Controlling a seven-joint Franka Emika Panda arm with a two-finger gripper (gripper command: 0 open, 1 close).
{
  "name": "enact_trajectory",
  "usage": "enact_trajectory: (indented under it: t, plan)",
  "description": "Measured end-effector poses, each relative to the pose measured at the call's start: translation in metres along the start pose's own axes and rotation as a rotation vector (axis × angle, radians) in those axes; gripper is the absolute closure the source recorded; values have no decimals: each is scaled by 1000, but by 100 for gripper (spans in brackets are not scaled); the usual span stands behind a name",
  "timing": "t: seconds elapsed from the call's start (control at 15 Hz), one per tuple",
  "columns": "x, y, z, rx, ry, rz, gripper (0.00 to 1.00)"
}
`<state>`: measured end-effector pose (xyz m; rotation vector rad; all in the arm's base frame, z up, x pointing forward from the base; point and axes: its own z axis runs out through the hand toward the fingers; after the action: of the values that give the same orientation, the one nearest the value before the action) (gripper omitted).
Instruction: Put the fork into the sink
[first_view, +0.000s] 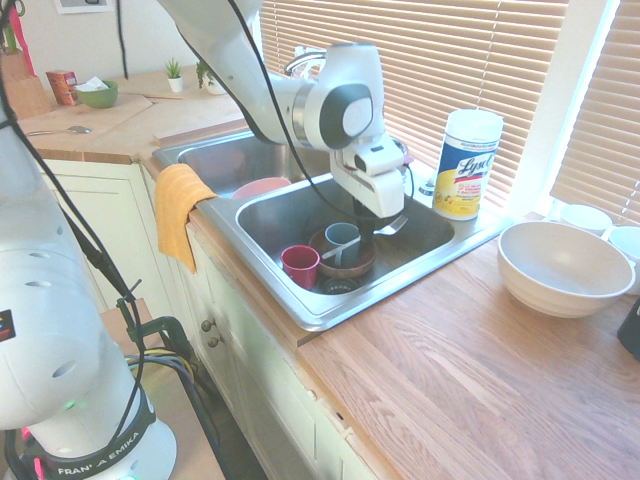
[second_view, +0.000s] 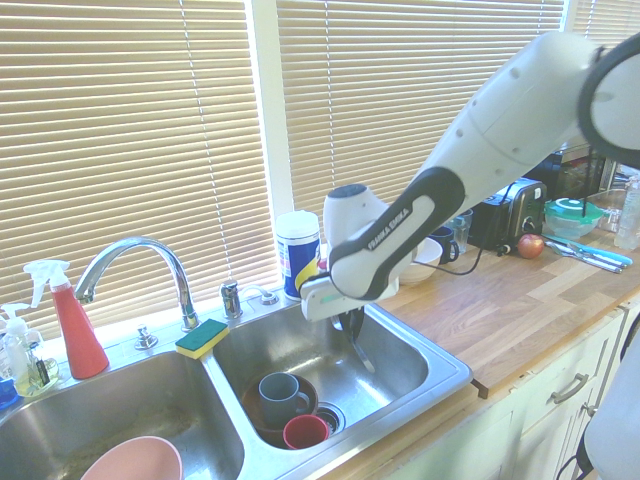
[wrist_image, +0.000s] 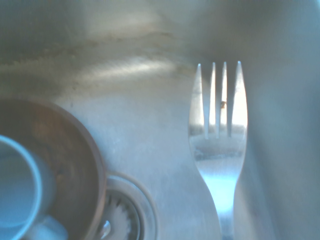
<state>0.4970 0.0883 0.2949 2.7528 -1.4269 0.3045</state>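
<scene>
My gripper will release the fork on the bare bottom of the basin (second_view: 347, 405) (wrist_image: 164, 226) next to the drain, away from the brown bowl.
My gripper (first_view: 378, 216) hangs above the right basin of the stainless-steel sink (first_view: 322, 311), shut on the silver fork (first_view: 393, 226). The fork points down and toward the basin's far side, its tines above the floor. From the other side, the fork (second_view: 359, 346) slants down from the gripper (second_view: 346, 320) beside the basin's right wall, within the sink (second_view: 447, 377). In the wrist view the fork (wrist_image: 220, 150) shows its tines over the bare basin floor, next to the drain (wrist_image: 125, 217).
A brown bowl (first_view: 350, 264) holding a grey mug (first_view: 342, 238) and a red cup (first_view: 300, 265) sit in the basin near the drain. A pink bowl (first_view: 262, 186) lies in the left basin. A wipes canister (first_view: 466, 163), white bowl (first_view: 565, 268), tap (second_view: 140, 255) and sponge (second_view: 202, 338) ring the sink.
</scene>
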Motion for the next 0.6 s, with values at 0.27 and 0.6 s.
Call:
enact_trajectory:
  t: [0.27, 0.6]
  plan:
    - [-27, 4, 69, -58, 46, -54, 100]
    - [-44, -7, 111, -71, 11, -17, 100]
